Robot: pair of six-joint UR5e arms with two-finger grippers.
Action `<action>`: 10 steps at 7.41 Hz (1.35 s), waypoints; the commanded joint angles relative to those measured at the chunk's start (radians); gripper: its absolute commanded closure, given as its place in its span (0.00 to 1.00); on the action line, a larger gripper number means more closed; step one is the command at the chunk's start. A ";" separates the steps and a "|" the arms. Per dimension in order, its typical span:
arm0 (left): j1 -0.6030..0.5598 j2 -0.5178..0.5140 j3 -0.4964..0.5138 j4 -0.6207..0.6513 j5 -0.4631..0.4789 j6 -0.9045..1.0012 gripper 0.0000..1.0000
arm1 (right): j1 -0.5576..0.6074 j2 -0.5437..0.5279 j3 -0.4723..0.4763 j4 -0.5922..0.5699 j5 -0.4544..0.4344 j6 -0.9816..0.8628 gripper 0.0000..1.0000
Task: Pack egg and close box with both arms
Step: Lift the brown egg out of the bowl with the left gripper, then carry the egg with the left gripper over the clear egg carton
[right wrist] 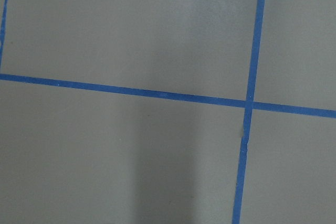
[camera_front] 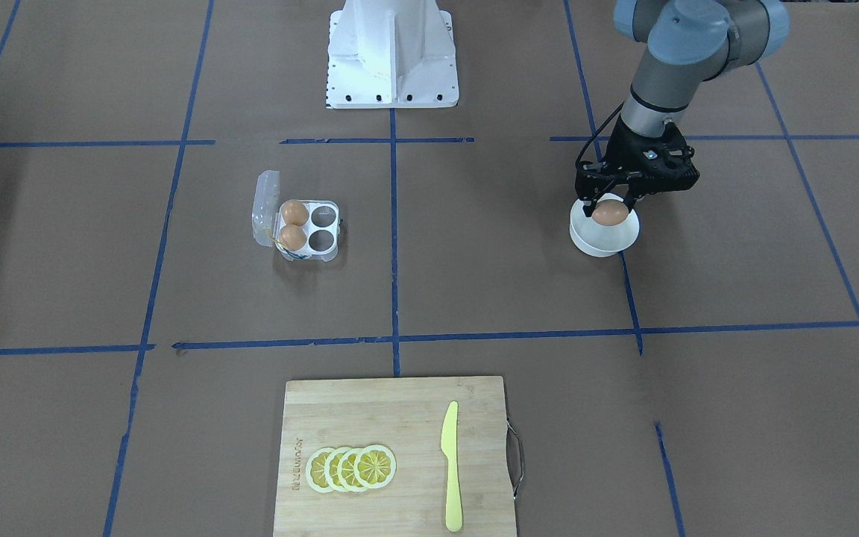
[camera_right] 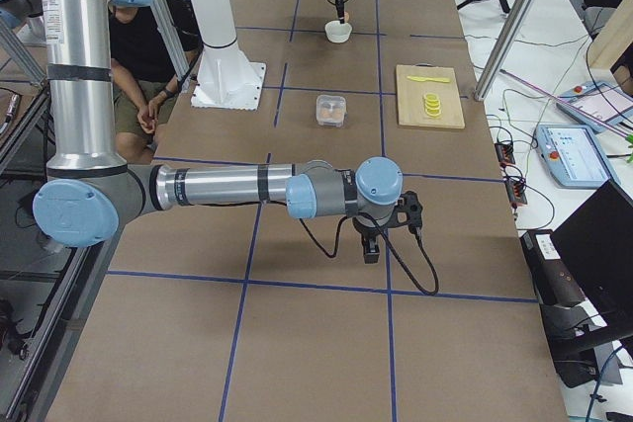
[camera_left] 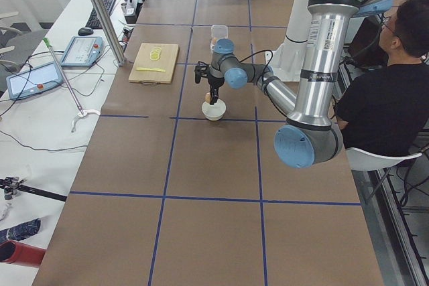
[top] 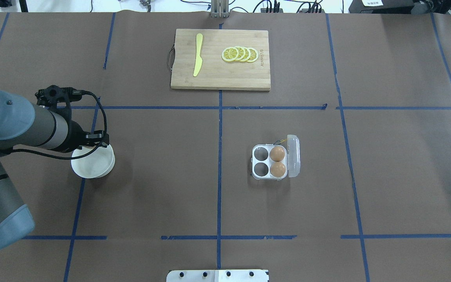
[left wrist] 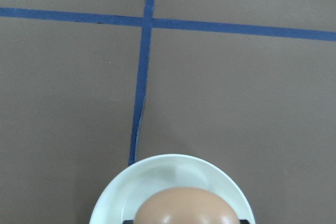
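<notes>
The left gripper will release the orange-brown egg in the clear box's bare cell nearer the cutting board (camera_front: 320,240).
My left gripper (camera_front: 608,207) is shut on the orange-brown egg (camera_front: 608,215) and holds it just above the round white bowl (camera_front: 602,242). In the left wrist view the egg (left wrist: 184,208) sits at the bottom edge over the bowl (left wrist: 157,179). The clear box (camera_front: 323,240) lies open right of the table's centre in the overhead view (top: 261,161), lid (top: 293,155) folded back. Two other brown eggs (top: 277,161) fill the cells by the lid; two cells are bare. My right gripper (camera_right: 371,244) shows only in the exterior right view, low over the table; I cannot tell whether it is open.
A wooden cutting board (camera_front: 370,418) with lemon slices (camera_front: 351,468) and a yellow knife (camera_front: 450,466) lies at the edge across from the white pedestal. The white pedestal (camera_front: 392,52) stands at the robot's side. Blue tape lines cross the brown table.
</notes>
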 commanded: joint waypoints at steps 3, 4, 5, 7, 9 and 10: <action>0.070 -0.356 0.190 -0.179 -0.011 -0.309 1.00 | 0.000 0.000 0.006 0.002 0.005 0.001 0.00; 0.127 -0.432 0.301 -0.270 -0.007 -0.360 1.00 | 0.000 0.000 0.009 0.002 0.005 0.001 0.00; 0.151 -0.492 0.409 -0.356 -0.006 -0.380 1.00 | 0.000 0.003 0.008 0.003 0.005 0.001 0.00; 0.206 -0.590 0.574 -0.547 0.023 -0.459 1.00 | 0.000 0.005 0.009 0.002 0.006 0.001 0.00; 0.250 -0.664 0.640 -0.552 0.077 -0.462 1.00 | 0.000 0.003 0.008 0.002 0.006 0.001 0.00; 0.257 -0.718 0.706 -0.552 0.078 -0.463 1.00 | 0.000 0.002 0.008 0.002 0.006 0.001 0.00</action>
